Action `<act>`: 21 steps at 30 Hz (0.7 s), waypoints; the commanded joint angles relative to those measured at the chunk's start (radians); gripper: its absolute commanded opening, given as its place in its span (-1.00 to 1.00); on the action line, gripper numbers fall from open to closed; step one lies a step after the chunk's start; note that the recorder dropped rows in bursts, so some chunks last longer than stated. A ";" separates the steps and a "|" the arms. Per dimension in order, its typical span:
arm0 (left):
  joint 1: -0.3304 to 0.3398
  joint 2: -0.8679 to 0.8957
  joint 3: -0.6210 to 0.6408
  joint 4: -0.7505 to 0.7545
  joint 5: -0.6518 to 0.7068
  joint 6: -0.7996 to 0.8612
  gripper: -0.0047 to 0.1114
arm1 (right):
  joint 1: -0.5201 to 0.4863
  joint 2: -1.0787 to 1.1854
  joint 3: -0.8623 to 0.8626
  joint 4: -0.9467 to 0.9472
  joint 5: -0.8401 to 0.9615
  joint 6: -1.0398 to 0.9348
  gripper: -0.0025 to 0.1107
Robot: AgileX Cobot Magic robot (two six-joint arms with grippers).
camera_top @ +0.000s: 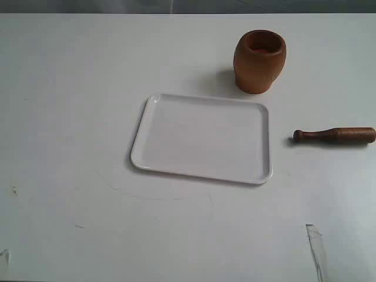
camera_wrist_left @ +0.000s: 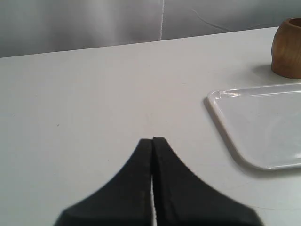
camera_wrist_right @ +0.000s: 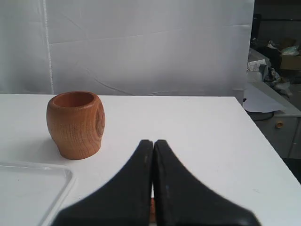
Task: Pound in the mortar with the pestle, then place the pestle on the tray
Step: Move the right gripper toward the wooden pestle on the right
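Note:
The pestle is next, and my right gripper needs to go to it and close on its narrow handle (camera_top: 317,136) just behind the knob.
The mortar (camera_top: 259,61) stands upright on the white table behind the tray (camera_top: 202,138), and its reddish inside shows. Right of the tray lies the pestle (camera_top: 335,136) on its side, knob end toward the tray. Neither gripper shows in the exterior view. My left gripper (camera_wrist_left: 153,140) is shut with nothing in it, over bare table; the tray's corner (camera_wrist_left: 254,122) and the mortar (camera_wrist_left: 288,48) lie off to one side of it. My right gripper (camera_wrist_right: 153,142) is shut and empty, the mortar (camera_wrist_right: 75,123) beyond it, and a sliver of the pestle (camera_wrist_right: 151,211) shows behind its fingers.
The table's far edge (camera_top: 188,14) runs behind the mortar. Small scuff marks (camera_top: 314,244) dot the near part of the table. In the right wrist view the table ends at a side edge (camera_wrist_right: 268,141), with cluttered furniture (camera_wrist_right: 277,66) past it.

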 commanded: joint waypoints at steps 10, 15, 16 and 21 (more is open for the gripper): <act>-0.008 -0.001 0.001 -0.007 -0.003 -0.008 -0.92 | -0.008 -0.002 0.004 0.003 -0.001 0.005 -0.96; -0.008 -0.001 0.001 -0.007 -0.003 -0.008 -0.92 | -0.008 -0.002 0.004 0.018 -0.071 0.005 -0.96; -0.008 -0.001 0.001 -0.007 -0.003 -0.008 -0.92 | -0.008 -0.002 0.004 0.036 -0.087 0.005 -0.96; -0.008 -0.001 0.001 -0.007 -0.003 -0.008 -0.92 | -0.008 -0.002 0.004 0.274 -0.148 0.005 -0.96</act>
